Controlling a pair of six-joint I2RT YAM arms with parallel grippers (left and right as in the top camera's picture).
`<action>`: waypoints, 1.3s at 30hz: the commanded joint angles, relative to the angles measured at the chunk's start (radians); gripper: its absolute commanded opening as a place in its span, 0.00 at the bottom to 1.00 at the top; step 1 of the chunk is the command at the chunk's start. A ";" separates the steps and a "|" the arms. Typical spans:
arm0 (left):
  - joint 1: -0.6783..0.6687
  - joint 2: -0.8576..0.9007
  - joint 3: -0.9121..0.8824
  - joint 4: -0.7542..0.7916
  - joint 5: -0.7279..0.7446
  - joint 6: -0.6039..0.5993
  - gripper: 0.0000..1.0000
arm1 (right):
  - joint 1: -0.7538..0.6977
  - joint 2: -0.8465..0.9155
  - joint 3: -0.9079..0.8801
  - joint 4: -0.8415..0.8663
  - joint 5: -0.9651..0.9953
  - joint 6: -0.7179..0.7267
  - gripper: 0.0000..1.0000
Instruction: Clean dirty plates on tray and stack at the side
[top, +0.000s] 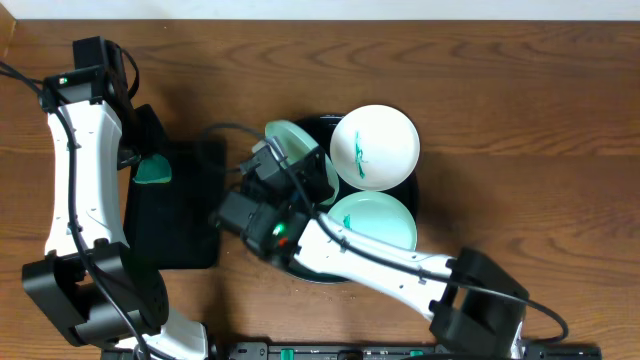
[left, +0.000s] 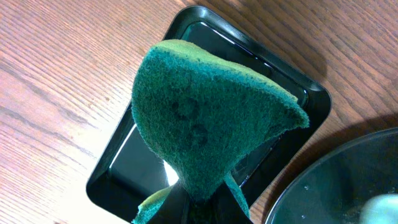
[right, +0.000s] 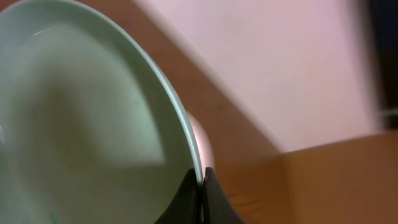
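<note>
The tilted mint plate's rim is in my right gripper, so next I lay the mint plate flat and let go of it beside the white plate (top: 330, 158).
My right gripper (right: 202, 182) is shut on the rim of a pale mint-green plate (right: 81, 124), which is lifted and tilted on edge. From above, that plate (top: 286, 140) stands over the left part of the round black tray (top: 414, 196), with the right gripper (top: 296, 168) at its lower edge. A white plate (top: 374, 147) with a green smear and a second mint plate (top: 372, 222) lie in the tray. My left gripper (left: 210, 208) is shut on a folded green sponge (left: 211, 112), held above the rectangular tray. The sponge (top: 153, 172) hangs to the left of the lifted plate, apart from it.
A smaller rectangular black tray (top: 170, 215) lies on the wooden table left of the round one; it shows below the sponge as the rectangular tray (left: 305, 93). The round tray's rim (left: 348, 180) is at the lower right of the left wrist view.
</note>
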 joint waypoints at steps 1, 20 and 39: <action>0.005 0.000 -0.008 0.000 -0.020 -0.012 0.07 | -0.098 -0.048 0.013 -0.013 -0.470 -0.002 0.01; 0.004 0.000 -0.008 0.000 -0.019 -0.013 0.07 | -0.403 0.041 -0.082 0.020 -1.342 0.130 0.01; 0.004 0.000 -0.008 0.012 -0.008 -0.013 0.07 | -0.517 0.113 0.098 0.016 -1.423 -0.317 0.47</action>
